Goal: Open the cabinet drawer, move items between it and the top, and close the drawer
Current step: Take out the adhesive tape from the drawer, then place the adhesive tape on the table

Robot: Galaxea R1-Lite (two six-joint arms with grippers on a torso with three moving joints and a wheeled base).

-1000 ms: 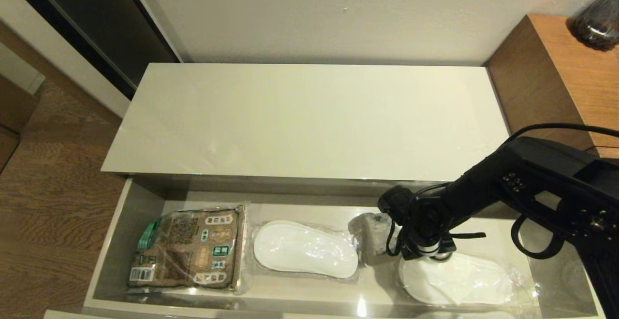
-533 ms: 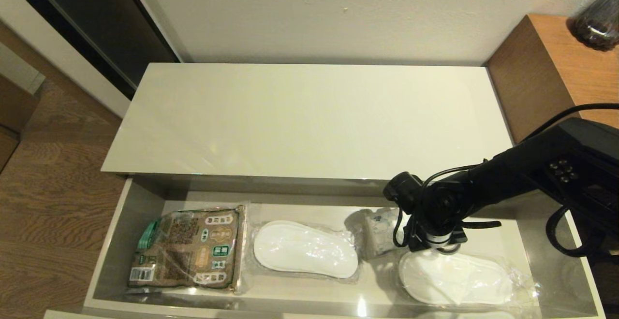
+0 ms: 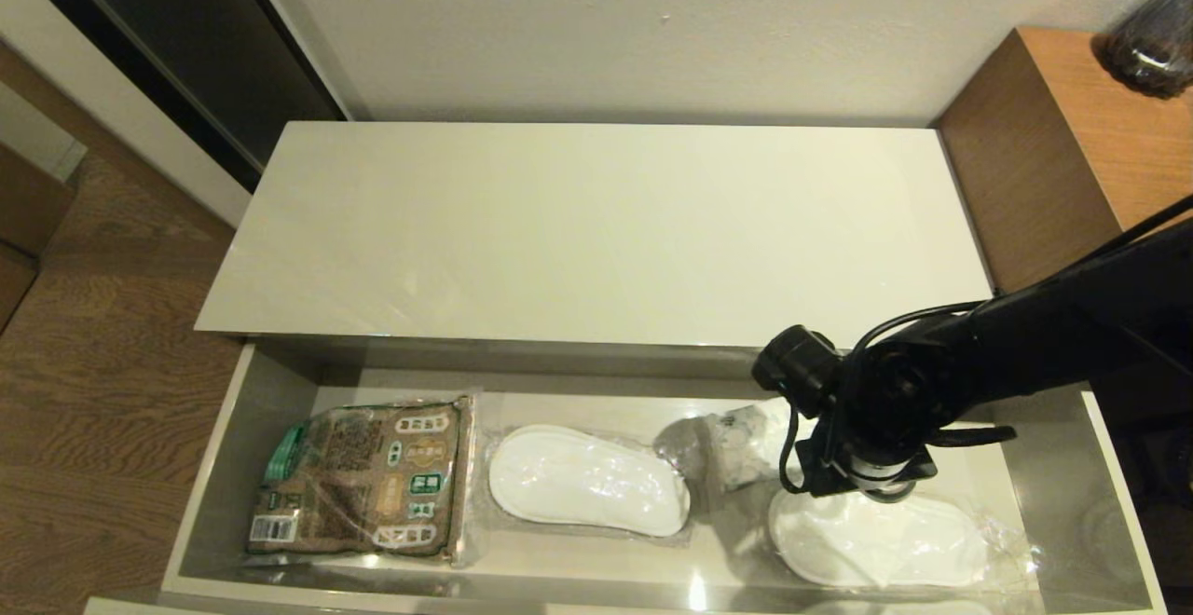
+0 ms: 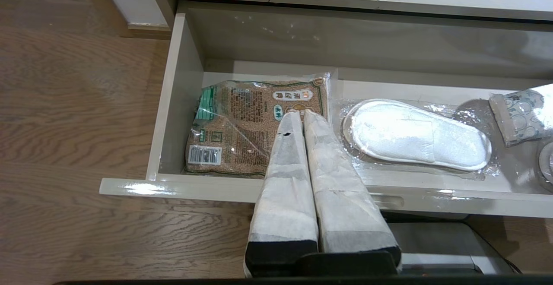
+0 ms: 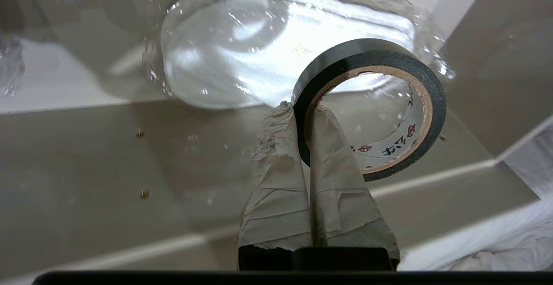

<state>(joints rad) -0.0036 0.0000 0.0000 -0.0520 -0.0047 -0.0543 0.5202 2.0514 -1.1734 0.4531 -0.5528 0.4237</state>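
Note:
Next, my right gripper releases the black tape roll on the off-white top toward the brown wooden unit (image 3: 844, 275).
The cabinet drawer (image 3: 224, 447) is pulled open below the off-white top (image 3: 596, 224). Inside lie a brown-and-green packet (image 3: 354, 480) at the left, one wrapped pair of white slippers (image 3: 587, 480) in the middle and another (image 3: 876, 540) at the right. My right gripper (image 5: 302, 110) is shut on the rim of the black tape roll (image 5: 367, 49), held off the drawer floor above the right slippers (image 5: 259, 47). In the head view the right wrist (image 3: 876, 410) hides the roll. My left gripper (image 4: 298, 114) is shut and empty, hanging before the drawer front over the packet (image 4: 242, 134).
A small white crinkled sachet (image 3: 736, 438) lies between the two slipper pairs, close beside the right wrist. A taller brown wooden unit (image 3: 1072, 140) with a dark jar (image 3: 1156, 33) stands right of the cabinet. Wood floor (image 3: 102, 391) lies to the left.
My right arm has risen, carrying the tape roll with it. The items on the drawer floor have not moved.

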